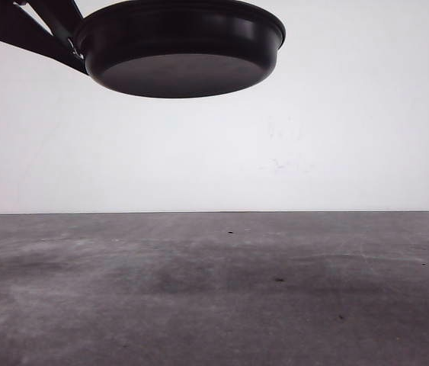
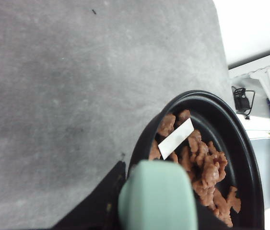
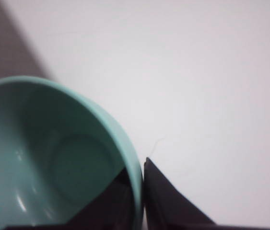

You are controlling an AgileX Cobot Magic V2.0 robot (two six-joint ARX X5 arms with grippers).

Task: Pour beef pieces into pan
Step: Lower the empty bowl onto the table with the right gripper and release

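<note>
Next, my right gripper lets go of the teal bowl on the bare grey table [image 1: 419,285] near the dark specks, where it will sit clear of the pan.
The black pan [image 1: 180,46] hangs high above the table at the upper left, seen from below. My left gripper [image 1: 71,44] holds it from the left. In the left wrist view the pan [image 2: 250,158] holds a heap of reddish-brown beef pieces [image 2: 204,163] with a white slip [image 2: 175,139] lying on them. My left gripper [image 2: 156,208] is shut on the mint-green handle [image 2: 158,191], and one dark finger [image 2: 108,194] shows beside it. My right gripper [image 3: 142,165] is shut on the rim of a teal bowl [image 3: 53,158], one finger inside and one outside. The bowl's inside looks empty.
The grey table [image 1: 214,290] stretches across the front view beneath the pan, with a white wall behind. In the left wrist view a small black object [image 2: 242,98] and white shelving [image 2: 269,76] stand past the table's edge.
</note>
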